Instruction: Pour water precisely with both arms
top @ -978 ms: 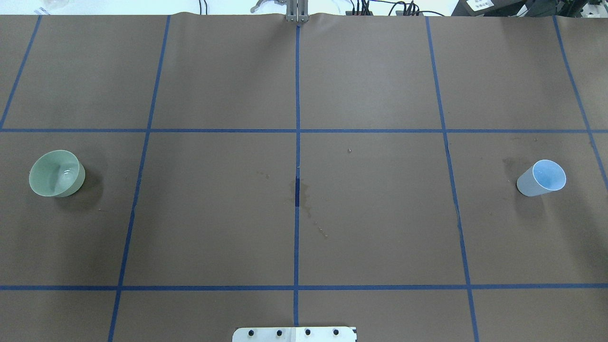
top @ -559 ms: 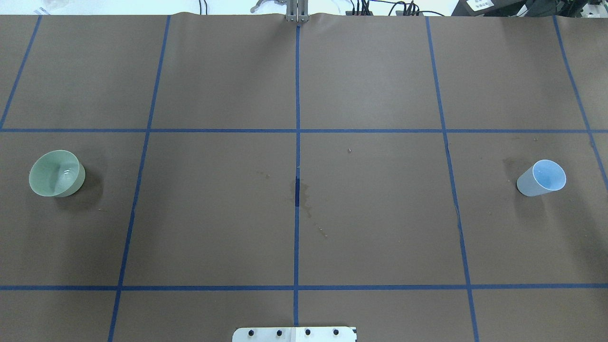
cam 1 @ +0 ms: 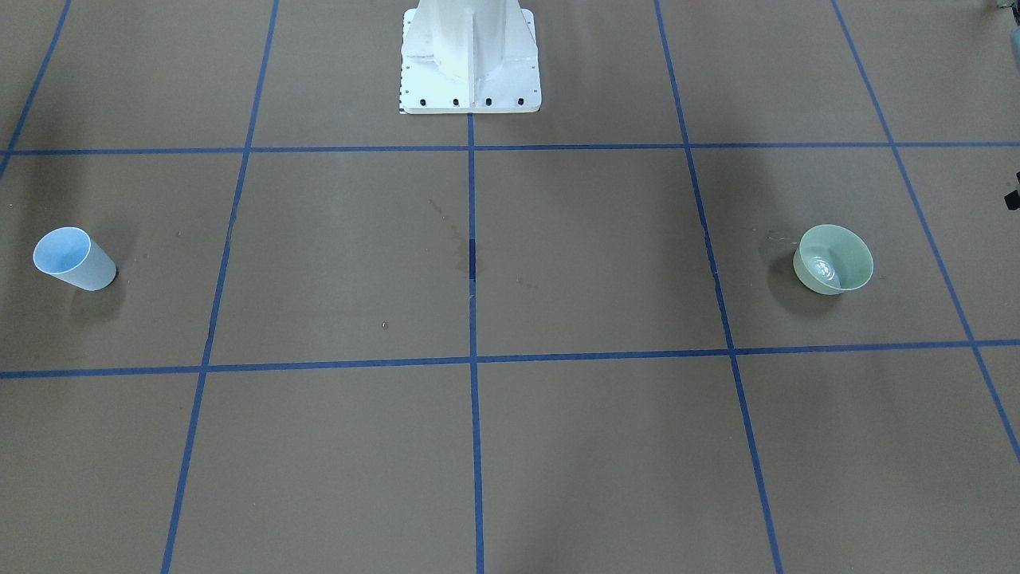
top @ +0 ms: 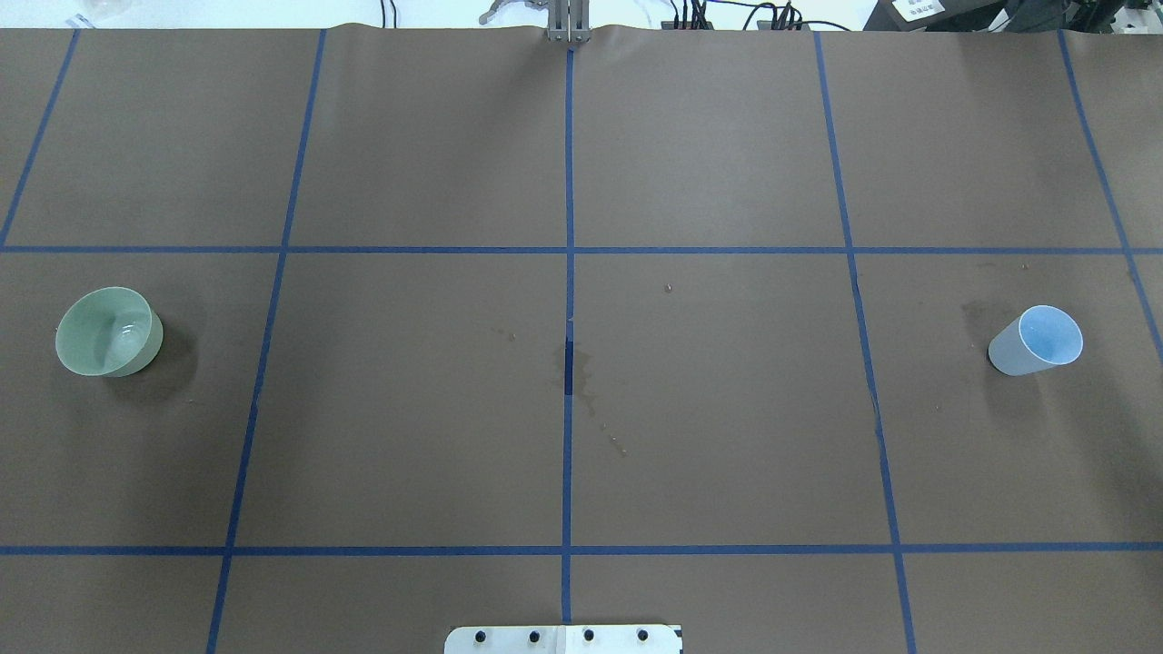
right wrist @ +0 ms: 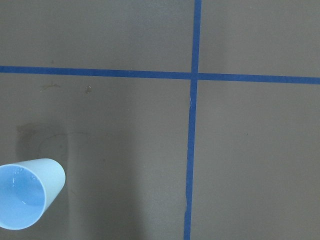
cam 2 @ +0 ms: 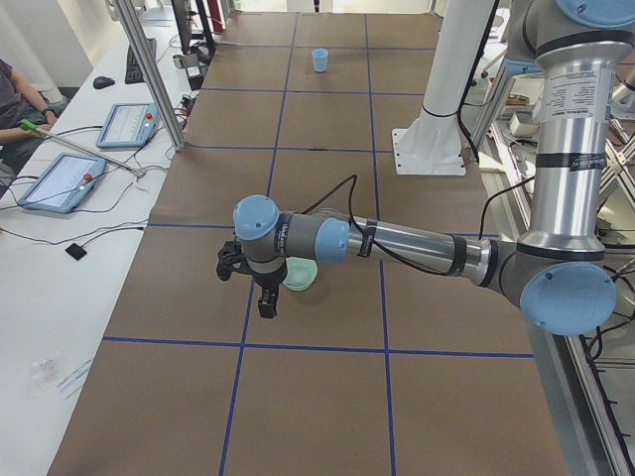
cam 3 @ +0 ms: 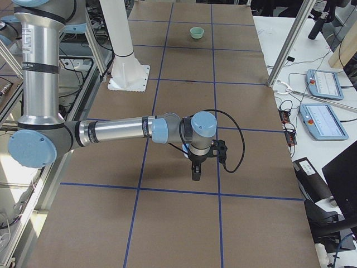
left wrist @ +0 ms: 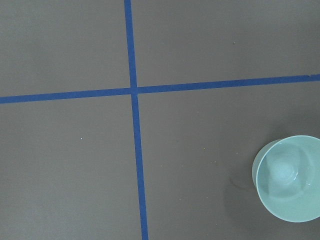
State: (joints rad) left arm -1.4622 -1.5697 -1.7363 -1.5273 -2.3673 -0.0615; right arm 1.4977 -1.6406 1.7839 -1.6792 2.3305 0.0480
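My left gripper should head over to the pale green bowl next. There it should close on the bowl's rim [cam 1: 871, 261] [left wrist: 257, 180], on the side farthest from the light-blue cup.
A pale green bowl [top: 107, 331] stands on the table's left side in the top view, but on the right in the front view [cam 1: 833, 260] and the left wrist view [left wrist: 290, 179]. Shiny glints of light [cam 1: 824, 271] show in its bottom. A light-blue cup [top: 1038, 341] stands upright on the right side in the top view, but on the left in the right wrist view [right wrist: 27, 200]. My left arm [cam 2: 407, 241] reaches out to the outer side of the bowl [cam 2: 301, 275]; its gripper [cam 2: 266, 305] points down. My right arm [cam 3: 120, 130] hangs its gripper [cam 3: 195, 174] to the outer side of the cup, which it mostly hides in the right view. I cannot tell whether either gripper is open or shut.
The brown table cover [top: 727, 409] is marked by a blue tape grid, with dried stains near the centre [top: 581, 377]. The white bolted pedestal [cam 1: 470, 64] stands at the robot's side. Tablets and cables [cam 2: 60, 178] lie on side desks; a person sits at the edge [cam 2: 15, 99].
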